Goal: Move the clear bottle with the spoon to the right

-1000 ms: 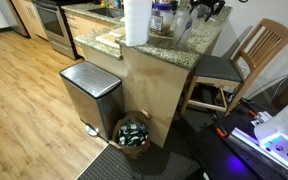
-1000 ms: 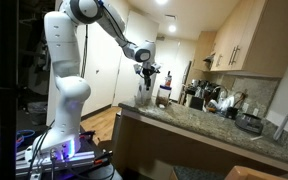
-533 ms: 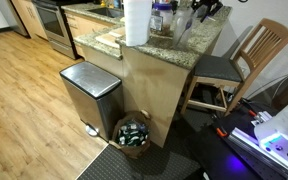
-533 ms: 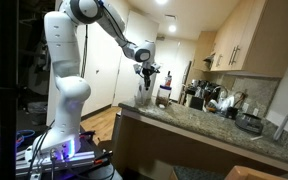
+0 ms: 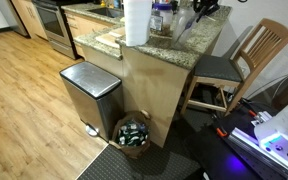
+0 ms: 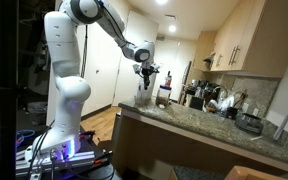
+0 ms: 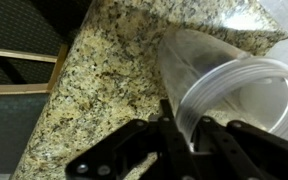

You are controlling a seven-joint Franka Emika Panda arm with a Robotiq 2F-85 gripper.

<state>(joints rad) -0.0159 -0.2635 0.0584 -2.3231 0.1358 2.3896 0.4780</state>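
Observation:
My gripper has the clear bottle, now tilted on the granite counter. It will let go of it on the granite counter [image 5: 197, 28] close to the counter's edge above the wooden chair.
The clear bottle [image 7: 234, 95] fills the right of the wrist view, a see-through container tilted on the granite counter [image 7: 104, 80]. My gripper [image 7: 189, 135] is shut on its rim, one black finger inside the wall and one outside. In both exterior views the gripper [image 5: 202, 9] [image 6: 147, 71] hangs over the counter's end, just above the clear bottle [image 5: 185, 32] [image 6: 144, 97]. In exterior view 1 the spoon, with its purple handle, stands slanted in the clear bottle.
A white paper-towel roll [image 5: 136, 21] and a blue-lidded jar [image 5: 162, 16] stand beside the bottle. Below the counter are a steel bin [image 5: 89, 92], a paper bag full of bottles [image 5: 134, 133] and a wooden chair [image 5: 246, 62]. Appliances [image 6: 212, 98] line the counter's far side.
The fingers have drawn together on the bottle's rim. The arm has hardly moved in the exterior views.

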